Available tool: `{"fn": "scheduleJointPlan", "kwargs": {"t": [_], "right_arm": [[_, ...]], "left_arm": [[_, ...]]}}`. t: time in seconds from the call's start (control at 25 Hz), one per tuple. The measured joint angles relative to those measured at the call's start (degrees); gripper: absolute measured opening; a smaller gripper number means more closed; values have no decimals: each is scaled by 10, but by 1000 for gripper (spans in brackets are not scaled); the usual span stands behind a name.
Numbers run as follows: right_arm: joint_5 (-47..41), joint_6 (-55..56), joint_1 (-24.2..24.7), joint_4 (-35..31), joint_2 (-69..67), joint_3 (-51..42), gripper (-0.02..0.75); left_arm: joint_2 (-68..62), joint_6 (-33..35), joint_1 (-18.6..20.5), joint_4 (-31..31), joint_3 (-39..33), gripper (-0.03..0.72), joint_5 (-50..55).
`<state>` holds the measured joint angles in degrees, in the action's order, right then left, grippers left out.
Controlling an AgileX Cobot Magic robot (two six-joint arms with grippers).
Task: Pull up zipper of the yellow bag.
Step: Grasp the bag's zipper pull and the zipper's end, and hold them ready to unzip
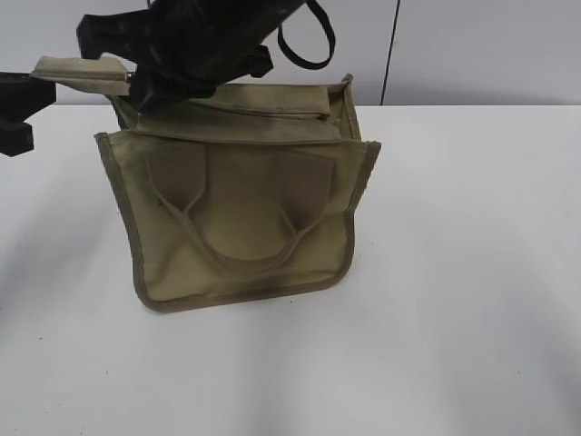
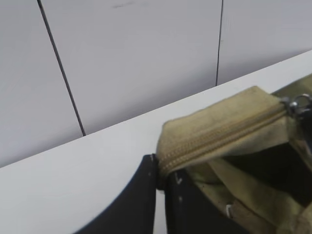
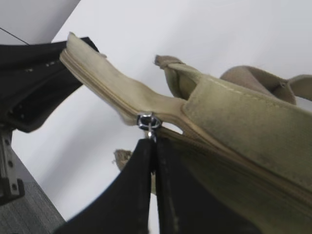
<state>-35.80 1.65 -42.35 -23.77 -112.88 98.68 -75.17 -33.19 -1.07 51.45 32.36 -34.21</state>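
Note:
The pull tab will leave my right gripper at the zipper end point(image 1: 326, 111) farthest from my left gripper.
The khaki bag point(image 1: 245, 227) stands upright on the white table, one looped handle hanging down the front. The zipper point(image 1: 272, 115) runs along the khaki strip on top, and the strip's end sticks out past the bag's left corner. My left gripper point(image 1: 44, 91) point(image 2: 161, 170) is shut on that strip end. My right gripper point(image 1: 141, 89) point(image 3: 153, 141) reaches down from above and is shut on the pull tab of the silver slider point(image 3: 148, 121), close to the left end. The slider also shows in the left wrist view point(image 2: 300, 103).
The white table point(image 1: 472, 300) stretches out round the bag. A pale panelled wall point(image 1: 472, 45) with a dark vertical seam rises just behind the table's back edge. A black cable loop point(image 1: 313, 50) hangs from the right arm above the bag.

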Motion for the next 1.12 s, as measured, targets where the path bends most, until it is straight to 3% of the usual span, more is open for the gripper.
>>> {"fn": "scheduleJointPlan", "kwargs": {"t": [0.48,0.84,0.96,1.04,1.12], "right_arm": [[-165,-47,89,-3,11,0,-11],[-280,-57,170,69,29,1,-11],[-293,-58,184,61,31,2,-9],[-298,-58,184,60,32,2,23],[-303,-62,188,61,36,2,129]], "left_arm": [[0,0,-1,-14,0,6,42],[0,0,-1,-15,0,6,47],[0,0,-2,-13,0,6,39],[0,0,-2,-15,0,29,39],[0,0,0,-23,0,141,51]]}}
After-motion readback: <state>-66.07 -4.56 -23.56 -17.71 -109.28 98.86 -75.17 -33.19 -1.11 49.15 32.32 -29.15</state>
